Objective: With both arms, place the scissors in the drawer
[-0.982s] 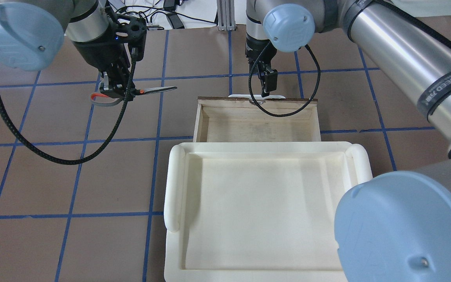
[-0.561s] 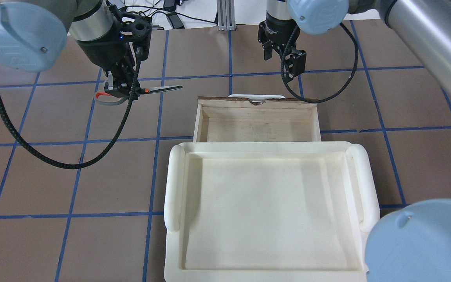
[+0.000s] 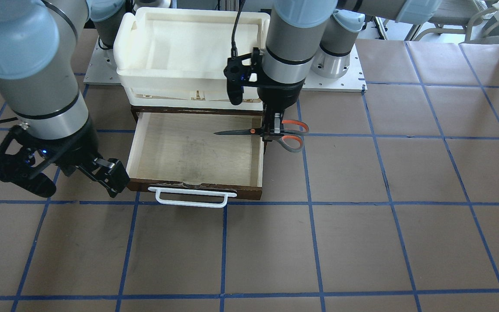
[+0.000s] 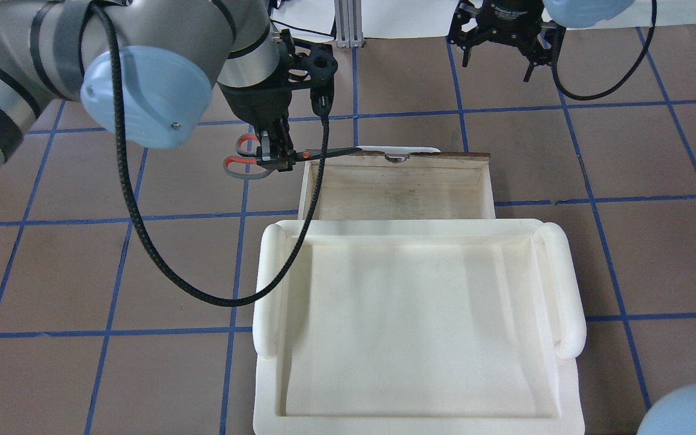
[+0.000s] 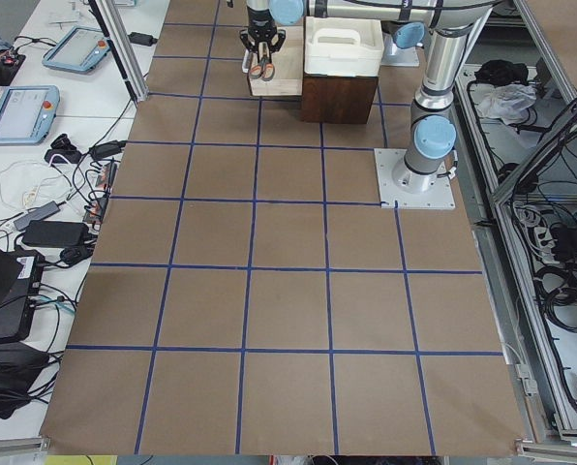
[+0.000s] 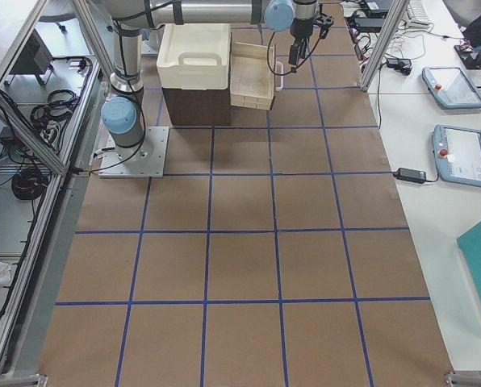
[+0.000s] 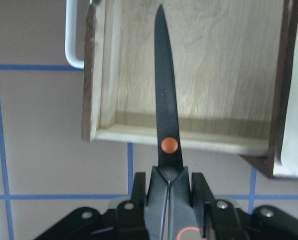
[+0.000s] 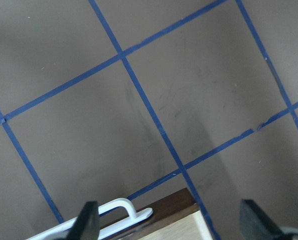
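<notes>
My left gripper needs to let go of the scissors on the middle of the drawer's pale plywood bottom (image 3: 204, 153) (image 7: 186, 25).
My left gripper (image 4: 275, 154) is shut on the scissors (image 4: 245, 166) near the pivot, at the left side wall of the open drawer (image 4: 488, 181). The grey and orange handles stay outside the drawer. The closed blades (image 7: 164, 95) point across the pale plywood floor, held above it. In the front view the left gripper (image 3: 273, 130) holds the scissors (image 3: 293, 139) at the drawer (image 3: 193, 188). My right gripper (image 4: 499, 57) is open and empty, beyond the drawer's white handle (image 4: 396, 148) and off to its right. Its wide-apart fingertips (image 8: 86, 220) are clear of the handle (image 8: 114, 210).
A cream-white tub (image 4: 266, 284) sits on the cabinet directly behind the drawer, close to its back edge. The brown table with blue grid tape surrounds it. The left arm's black cable (image 4: 161, 260) hangs in a loop over the table left of the tub.
My left arm carried the scissors rightwards, so the blades now reach over the drawer. My right gripper drew back from the drawer handle, away and to the right.
</notes>
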You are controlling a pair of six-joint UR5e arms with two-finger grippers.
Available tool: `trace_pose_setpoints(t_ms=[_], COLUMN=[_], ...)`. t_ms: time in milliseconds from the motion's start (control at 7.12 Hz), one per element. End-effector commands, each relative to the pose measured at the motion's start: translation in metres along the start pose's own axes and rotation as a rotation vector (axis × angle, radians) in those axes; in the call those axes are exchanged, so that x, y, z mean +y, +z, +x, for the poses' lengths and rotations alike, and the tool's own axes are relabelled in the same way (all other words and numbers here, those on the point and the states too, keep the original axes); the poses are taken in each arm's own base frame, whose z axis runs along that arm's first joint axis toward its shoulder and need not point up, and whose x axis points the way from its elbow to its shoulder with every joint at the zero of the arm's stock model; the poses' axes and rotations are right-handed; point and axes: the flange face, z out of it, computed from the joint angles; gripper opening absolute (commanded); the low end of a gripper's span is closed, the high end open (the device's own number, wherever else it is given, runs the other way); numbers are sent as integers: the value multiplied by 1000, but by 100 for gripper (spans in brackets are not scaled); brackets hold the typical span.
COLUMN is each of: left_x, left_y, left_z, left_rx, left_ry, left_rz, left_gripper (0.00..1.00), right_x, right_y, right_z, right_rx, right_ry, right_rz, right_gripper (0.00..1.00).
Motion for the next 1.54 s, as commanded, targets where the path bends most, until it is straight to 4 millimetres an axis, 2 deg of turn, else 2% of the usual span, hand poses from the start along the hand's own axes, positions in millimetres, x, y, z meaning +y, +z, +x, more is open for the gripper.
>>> trace_pose_setpoints(t_ms=[0, 140, 281, 421, 842, 1123, 1404], left_x=[-64, -70, -81, -92, -99, -106, -112], left_y=[23, 41, 53, 67, 102, 117, 127], left_z=[18, 13, 13, 16, 18, 25, 16], left_rx=[-39, -17, -15, 4, 62, 76, 36], left_ry=[63, 68, 37, 22, 35, 48, 34], left_rz=[14, 0, 6, -5, -28, -38, -12], left_gripper=[0, 0, 0, 0, 0, 0, 0], right_x=[-5, 2, 7, 8, 11, 15, 19], right_y=[-9, -17, -12, -14, -20, -21, -23], right_z=[18, 21, 21, 23, 22, 13, 7], right_rx=[-14, -16, -12, -13, -25, -127, -214], right_ry=[-57, -60, -113, -238, -271, -258, -255], right_rz=[32, 33, 24, 34, 40, 14, -19], right_gripper=[100, 100, 100, 100, 100, 100, 100])
